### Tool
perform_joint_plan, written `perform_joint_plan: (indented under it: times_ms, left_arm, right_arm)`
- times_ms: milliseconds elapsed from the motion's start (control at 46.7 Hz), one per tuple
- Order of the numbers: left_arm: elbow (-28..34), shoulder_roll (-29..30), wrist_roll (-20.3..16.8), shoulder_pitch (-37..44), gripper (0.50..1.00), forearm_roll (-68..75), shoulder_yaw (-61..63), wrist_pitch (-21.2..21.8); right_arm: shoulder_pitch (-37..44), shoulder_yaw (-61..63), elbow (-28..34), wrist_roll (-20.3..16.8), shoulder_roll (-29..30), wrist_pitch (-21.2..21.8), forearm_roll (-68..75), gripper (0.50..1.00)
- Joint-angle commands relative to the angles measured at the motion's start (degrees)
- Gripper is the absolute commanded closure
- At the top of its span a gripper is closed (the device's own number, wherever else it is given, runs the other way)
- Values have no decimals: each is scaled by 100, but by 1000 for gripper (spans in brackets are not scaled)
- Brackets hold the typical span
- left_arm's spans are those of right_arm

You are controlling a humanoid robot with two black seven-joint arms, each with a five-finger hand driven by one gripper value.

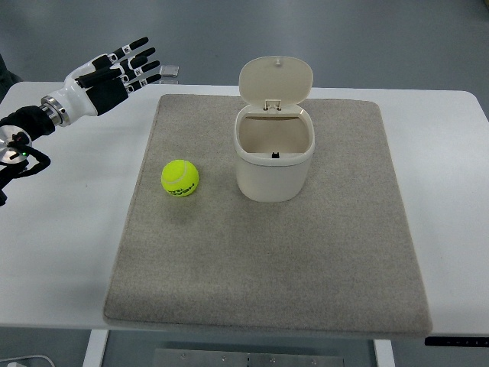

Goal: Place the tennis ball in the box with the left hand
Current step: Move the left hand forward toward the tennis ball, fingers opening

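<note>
The tennis ball (pixel 180 178) is to be held around its middle. My left gripper needs to close there, thumb on its near side and fingers over its far side.
A yellow-green tennis ball (pixel 179 177) lies on the grey mat (pixel 267 252), left of the box. The box is a cream bin (pixel 273 153) with its flip lid (pixel 276 79) standing open; its inside looks empty. My left hand (pixel 126 67) comes in from the upper left, white and black, fingers spread and holding nothing. It hovers above the table's far left corner, well up and left of the ball. The right arm is out of view.
The mat covers most of the white table (pixel 69 252). A small grey object (pixel 170 73) lies at the table's far edge just beyond my left fingertips. The table's front edge runs along the bottom.
</note>
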Motion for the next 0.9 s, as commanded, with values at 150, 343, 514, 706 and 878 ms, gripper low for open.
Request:
perform_joint_plan:
  times_ms: [150,343,514,706,878]
  left_arm:
    - [1,0,-3,44,506,13,0,0]
    - [-8,-9,-3,35,506,31,9,-9]
    - [-104,79,-3,27,506,48,26,-18]
    - [-789,799,-3,18,506,583,70,-345]
    - [-1194,1292,-12,-114,508,2613,0,-345]
  right_arm:
    - [0,1,0,0,0,2,-8,562]
    - [0,-7,0,0,0,2,-8,562]
    - [0,1,0,0,0,-6,0,560]
    - [0,1,0,0,0,2,0,562]
    - [0,1,0,0,0,2,-8,562]
